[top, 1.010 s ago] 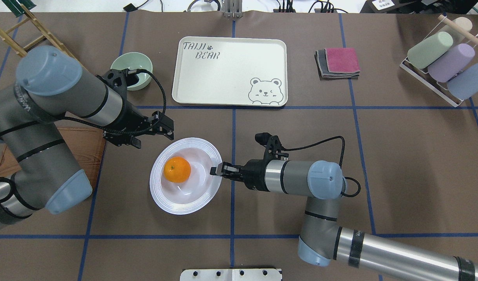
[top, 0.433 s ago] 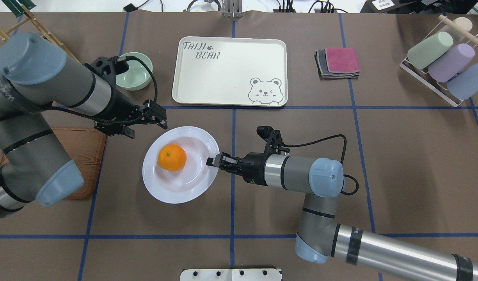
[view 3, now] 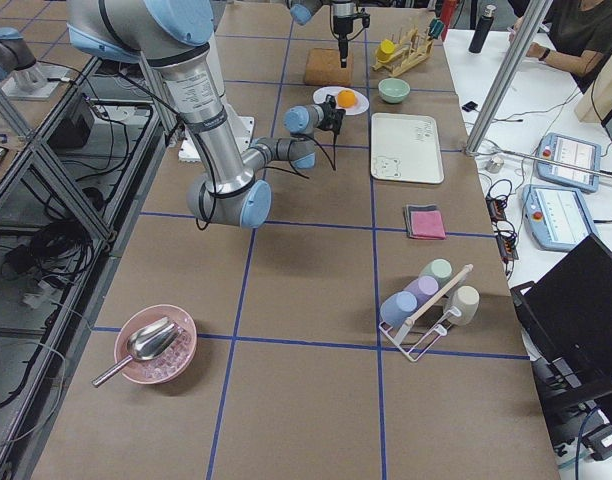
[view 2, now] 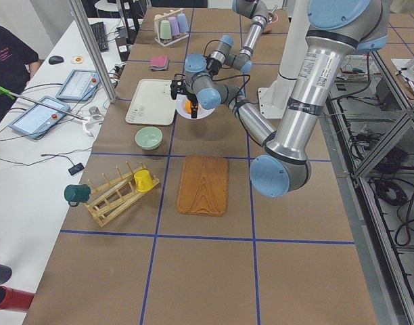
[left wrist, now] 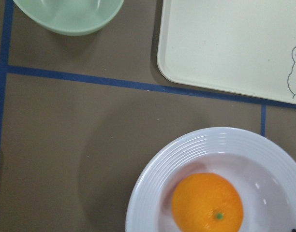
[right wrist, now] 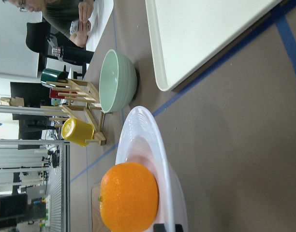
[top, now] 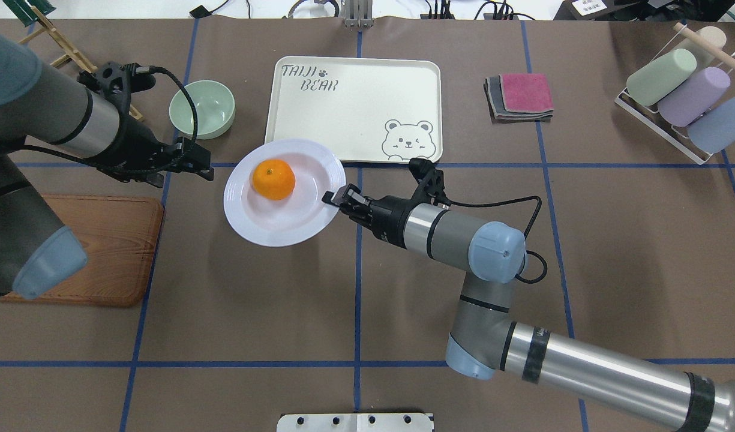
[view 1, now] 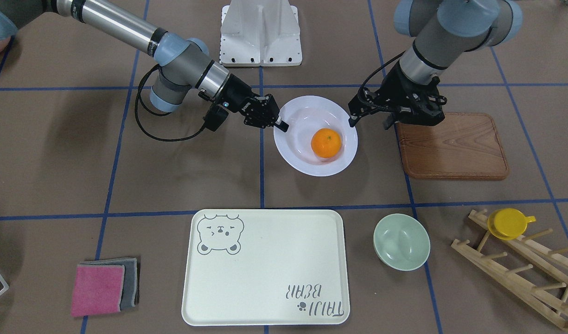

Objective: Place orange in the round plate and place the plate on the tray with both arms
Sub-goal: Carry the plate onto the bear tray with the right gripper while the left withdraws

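The robot's right gripper should release the round plate on the tray's middle (view 1: 284,255) between the bear drawing and the lettering.
The orange (top: 273,179) lies in the round plate (top: 265,237), left of its centre. My right gripper (top: 332,198) is shut on the plate's right rim and holds it a little above the table, just in front of the tray's (top: 355,108) near left corner. The tray's surface is bare. My left gripper (top: 206,166) is open to the left of the plate, a short gap from its rim. In the front-facing view the orange (view 1: 326,143) and plate (view 1: 311,169) sit between the right gripper (view 1: 280,125) and the left gripper (view 1: 353,113).
A pale-green bowl (top: 201,109) stands left of the tray. Under my left arm lies a brown wooden board (top: 103,252). Folded cloths (top: 520,96) and a rack of cups (top: 679,96) are at the right. A wooden rack (view 1: 520,264) carries a yellow cup (view 1: 506,223).
My right gripper has carried the plate with the orange up off the table and toward the tray. The left arm has pulled back to the left, away from the plate.
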